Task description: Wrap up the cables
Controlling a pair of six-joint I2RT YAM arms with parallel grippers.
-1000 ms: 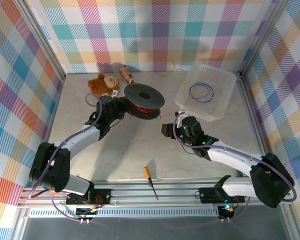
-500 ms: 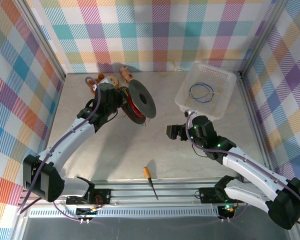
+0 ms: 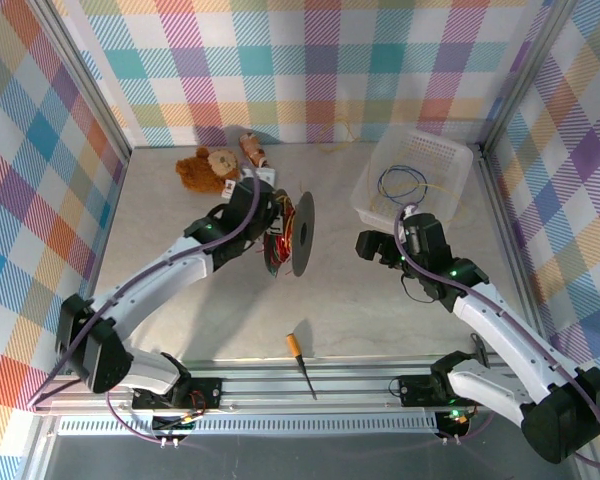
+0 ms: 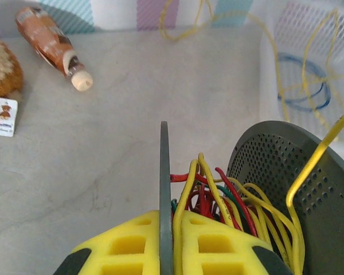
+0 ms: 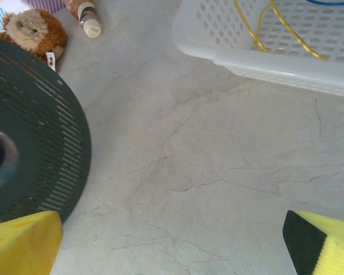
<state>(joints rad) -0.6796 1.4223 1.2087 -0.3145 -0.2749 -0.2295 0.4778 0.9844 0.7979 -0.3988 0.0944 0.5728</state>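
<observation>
The dark grey spool will go down flat on the table (image 3: 300,307) from my left gripper, just behind the screwdriver's orange handle.
A dark grey spool (image 3: 298,234) wound with red, green and yellow wire hangs on its edge above mid-table. My left gripper (image 3: 263,213) (image 4: 167,232) is shut on one of its flanges (image 4: 164,166), and a yellow strand lies pinched beside the flange. The other flange (image 4: 286,172) rises to the right. Thin yellow cables (image 3: 438,190) (image 4: 312,54) (image 5: 262,23) lie in loose loops in the white basket (image 3: 452,215) (image 5: 264,63). My right gripper (image 3: 372,246) (image 5: 172,252) hangs open over bare table between spool (image 5: 28,143) and basket, holding nothing.
A blue wire loop (image 3: 401,183) (image 4: 301,80) lies in the basket too. A teddy bear (image 3: 202,168) and a brown bottle (image 3: 252,148) lie at the back left. A screwdriver (image 3: 302,365) with an orange handle rests near the front edge.
My left arm has carried the spool towards the front and tipped it from flat onto its edge. My right gripper has opened wide and drawn back towards the basket.
</observation>
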